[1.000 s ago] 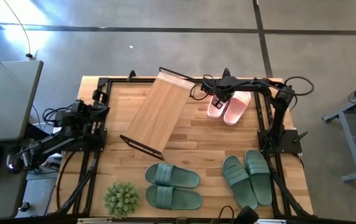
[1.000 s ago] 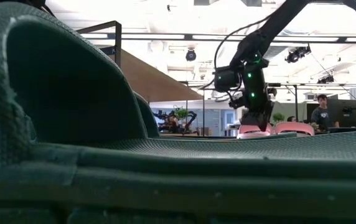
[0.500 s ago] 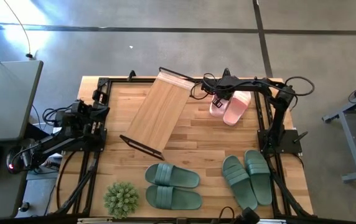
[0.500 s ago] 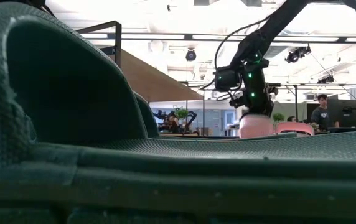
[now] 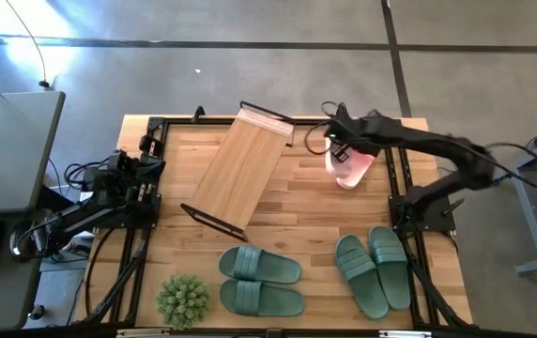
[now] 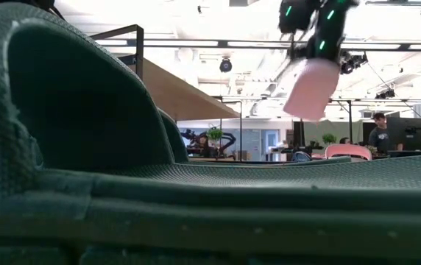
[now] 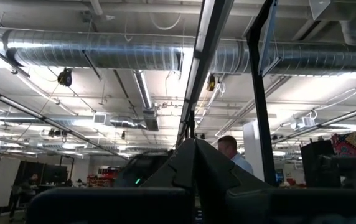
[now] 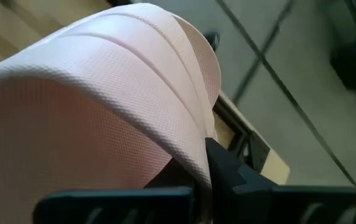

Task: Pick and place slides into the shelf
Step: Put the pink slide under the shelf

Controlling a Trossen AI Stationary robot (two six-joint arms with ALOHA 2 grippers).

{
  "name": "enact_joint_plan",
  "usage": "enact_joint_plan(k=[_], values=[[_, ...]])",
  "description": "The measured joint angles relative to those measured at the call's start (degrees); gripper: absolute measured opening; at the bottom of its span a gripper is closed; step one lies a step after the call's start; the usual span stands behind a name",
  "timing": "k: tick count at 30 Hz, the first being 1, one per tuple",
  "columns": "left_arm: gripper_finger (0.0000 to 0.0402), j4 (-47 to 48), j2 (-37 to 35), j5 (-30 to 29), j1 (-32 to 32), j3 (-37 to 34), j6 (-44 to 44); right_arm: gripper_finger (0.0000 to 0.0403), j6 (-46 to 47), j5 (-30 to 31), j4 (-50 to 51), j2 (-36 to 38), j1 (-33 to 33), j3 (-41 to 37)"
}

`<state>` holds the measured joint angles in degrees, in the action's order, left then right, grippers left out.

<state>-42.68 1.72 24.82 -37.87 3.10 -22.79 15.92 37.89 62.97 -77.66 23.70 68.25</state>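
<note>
My right gripper needs to set the pink-and-white slide down on the bare wood (image 5: 276, 217), close beside the near end of the shelf.
My right gripper (image 5: 341, 150) is shut on a pink-and-white slide (image 5: 346, 169), which hangs high above the table (image 6: 310, 88). The second pink slide (image 6: 347, 151) lies on the table below it. The shelf (image 5: 245, 167), a bamboo board on a black frame, stands askew at the table's far middle. One sage-green pair (image 5: 261, 282) lies at the near middle, another (image 5: 376, 268) at the near right. My left gripper (image 5: 148, 164) waits at the table's left edge, shut, pointing up. My right gripper holds the pink slide by its wide ribbed strap (image 8: 184, 106), coming from above and slanting down. One dark finger (image 8: 224, 165) shows against the strap's edge; the strap hides the other. The slide hangs tilted below the fingers (image 6: 315, 51), lifted clear of the table.
A spiky green plant ball (image 5: 182, 300) sits at the near left corner. A green slide (image 6: 85, 147) stands right in front of the low camera and blocks most of that view. Bare wood lies between the shelf and the green pairs.
My right gripper has taken hold of the left pink slide. It first tipped the slide up on end, then raised it well clear of the table, drawing back a little toward the right edge. The other pink slide has stayed in place.
</note>
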Motion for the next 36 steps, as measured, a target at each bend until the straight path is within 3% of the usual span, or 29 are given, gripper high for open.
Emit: enact_joint_plan(k=[4, 9, 16, 19, 24, 31, 36], values=[[0.0001, 0.0, 0.0, 0.0, 0.0, 0.0, 0.0, 0.0000, -4.8, -5.4, -2.4, 11.1, -3.1, 0.0], [0.0001, 0.0, 0.0, 0.0, 0.0, 0.0, 0.0, 0.0000, -13.8, -18.8, -8.9, 21.2, -7.5, 0.0], [0.0001, 0.4, 0.0, 0.0, 0.0, 0.0, 0.0, 0.0000, -16.7, -27.1, -9.0, 20.9, -16.0, 0.1], [0.0001, 0.7, 0.0, 0.0, 0.0, 0.0, 0.0, 0.0000, -15.4, -25.2, -9.3, 15.9, -20.5, -0.7], [0.0001, 0.8, 0.0, 0.0, 0.0, 0.0, 0.0, 0.0000, -19.9, -15.6, -14.1, 5.4, -26.5, -6.4], [0.0001, 0.8, 0.0, 0.1, 0.0, 0.0, 0.1, 0.0000, -31.1, -9.4, -41.1, -4.2, -29.1, -14.5], [0.0001, 0.8, 0.0, 0.2, 0.0, 0.0, 0.1, 0.0000, -40.8, -9.4, -49.6, -11.7, -28.9, -15.9]])
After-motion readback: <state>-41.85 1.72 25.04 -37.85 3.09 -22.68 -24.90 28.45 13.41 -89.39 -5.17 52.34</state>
